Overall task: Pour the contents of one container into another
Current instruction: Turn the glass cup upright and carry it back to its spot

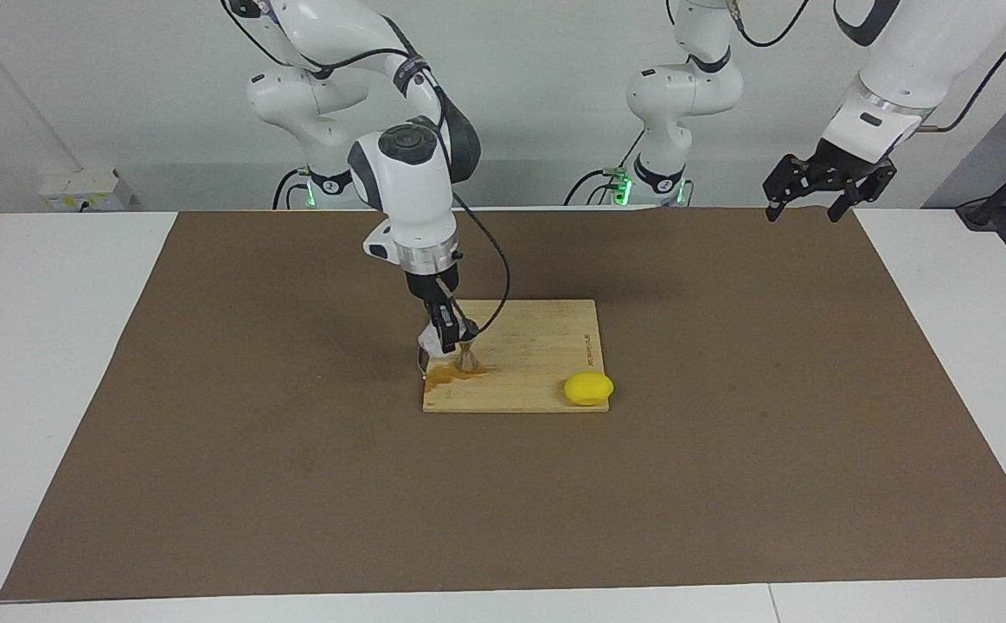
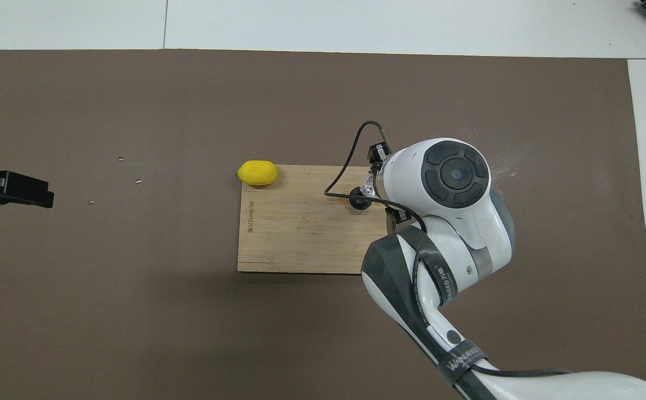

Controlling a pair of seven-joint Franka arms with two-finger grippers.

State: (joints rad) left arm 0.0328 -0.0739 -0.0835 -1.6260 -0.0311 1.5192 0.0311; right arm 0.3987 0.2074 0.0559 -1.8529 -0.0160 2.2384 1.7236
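Next, I set the small clear cup down with my right gripper on the brown mat (image 2: 481,196) beside the pale smear. The cup now leans on the jigger's top.
A small clear cup (image 1: 432,339) hangs tipped just above the corner of the wooden board (image 1: 546,342) toward the right arm's end, with my right gripper (image 1: 446,337) shut on it. Its mouth leans against the top of the grey metal jigger (image 1: 468,358), which stands upright on the board. A brown puddle (image 1: 446,374) lies on the board around the jigger's foot. In the overhead view the jigger (image 2: 357,202) and a bit of the cup (image 2: 367,185) show beside the right wrist, which hides the gripper. My left gripper (image 1: 812,192) waits open, raised over the mat's corner by its own base.
A yellow lemon (image 1: 589,388) rests at the board's corner farthest from the robots, toward the left arm's end. A brown mat (image 1: 295,476) covers the table. Small crumbs (image 2: 120,159) and a pale smear (image 2: 489,176) mark the mat.
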